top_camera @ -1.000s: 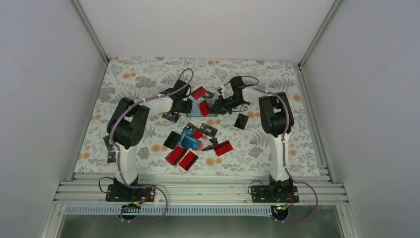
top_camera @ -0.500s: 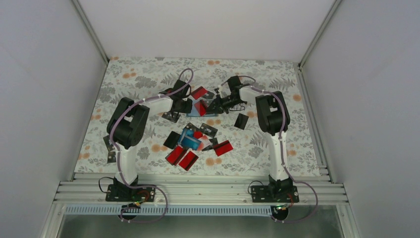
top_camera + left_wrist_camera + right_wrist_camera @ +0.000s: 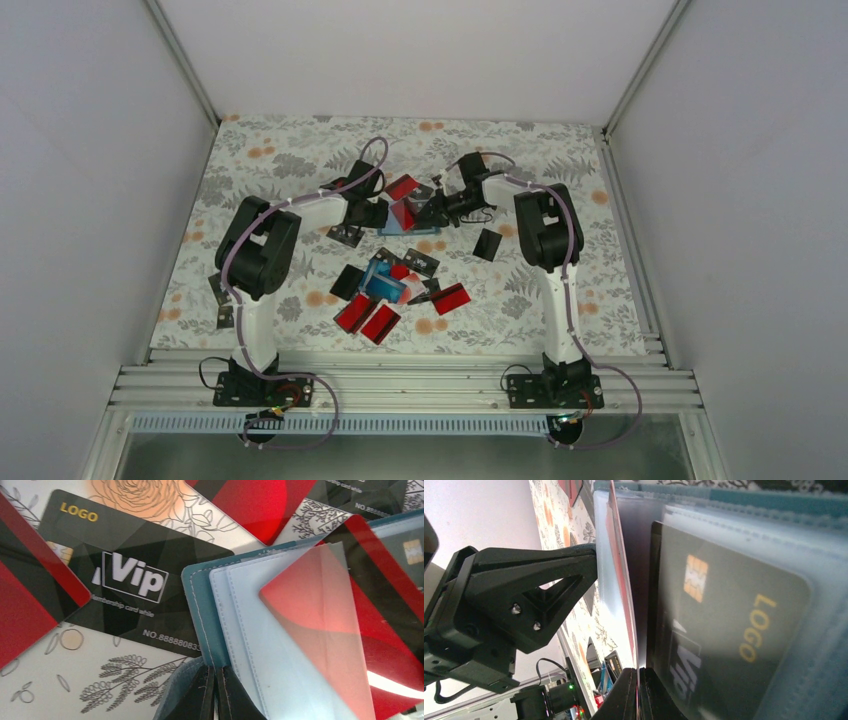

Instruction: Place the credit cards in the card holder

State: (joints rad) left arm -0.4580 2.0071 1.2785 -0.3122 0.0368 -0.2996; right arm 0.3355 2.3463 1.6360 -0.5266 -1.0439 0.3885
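Observation:
The red card sits at a slant with one corner under the clear sleeve, so the robot's right gripper, which already holds its exposed part (image 3: 385,567), should next straighten it and push it in.
The teal-blue card holder (image 3: 412,229) lies open at the table's far middle. In the left wrist view its teal cover (image 3: 200,610) and pale clear sleeves (image 3: 260,645) show. My left gripper (image 3: 378,213) is shut on the holder's teal edge (image 3: 215,675). My right gripper (image 3: 428,213) is shut on a red card (image 3: 404,213), held on edge (image 3: 621,580) at the sleeves. Part of the red card (image 3: 380,630) lies under a translucent sleeve. A black LOGO card (image 3: 724,625) sits in a sleeve beside it.
A black Vip card (image 3: 135,580) lies just left of the holder. A pile of red, black and blue cards (image 3: 385,290) lies nearer the arms. Single cards lie to the right (image 3: 487,243), behind the holder (image 3: 402,187) and at the left edge (image 3: 222,300).
My right gripper has moved left toward the holder, carrying the red card closer against the sleeves. The left gripper has stayed on the holder's edge.

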